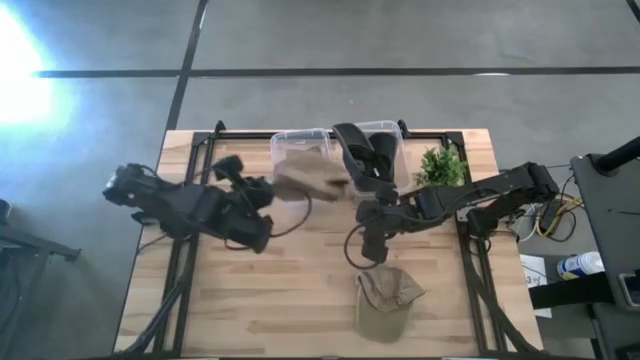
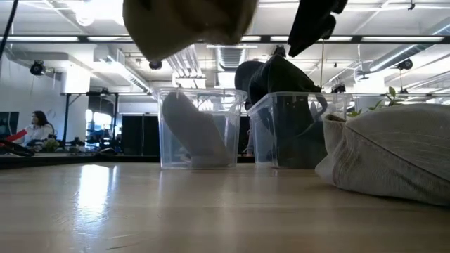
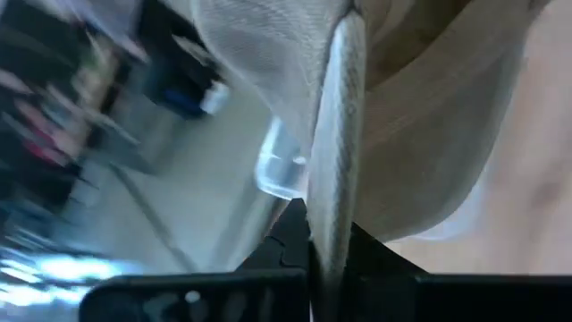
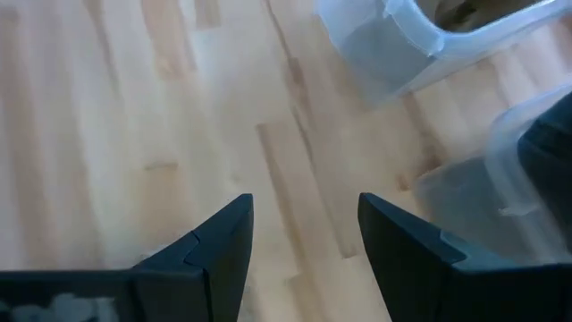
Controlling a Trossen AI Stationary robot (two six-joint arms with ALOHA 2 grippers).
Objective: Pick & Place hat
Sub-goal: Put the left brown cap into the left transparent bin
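Next, my left gripper needs to carry the tan hat over and lower it, and only then open, so that the hat rests inside the clear bin farther from the green plant [image 1: 301, 177].
My left gripper [image 1: 268, 193] is shut on a tan hat [image 1: 308, 178], held in the air at the near edge of the left clear bin [image 1: 300, 147]. The hat also shows at the top of the low view [image 2: 190, 24] and fills the left wrist view [image 3: 375, 107]. A second tan hat [image 1: 385, 300] lies on the table near the front edge, its crown on the wood; it shows at the right of the low view [image 2: 394, 151]. Dark hats [image 1: 362, 160] fill the right clear bin [image 1: 385, 135]. My right gripper [image 4: 304, 241] is open and empty above the table's middle [image 1: 368, 240]. My left gripper pinches the tan hat by the edge of its brim [image 3: 335, 206] between its two fingers, coming level from the table's left side. The hat is lifted clear of the table and juts out past the fingers toward the left bin.
A small green plant [image 1: 442, 165] stands at the back right beside the right bin. Bare wood lies across the table's middle and front left [image 1: 250, 290]. In the low view a person [image 2: 35, 130] sits far off in the room behind.
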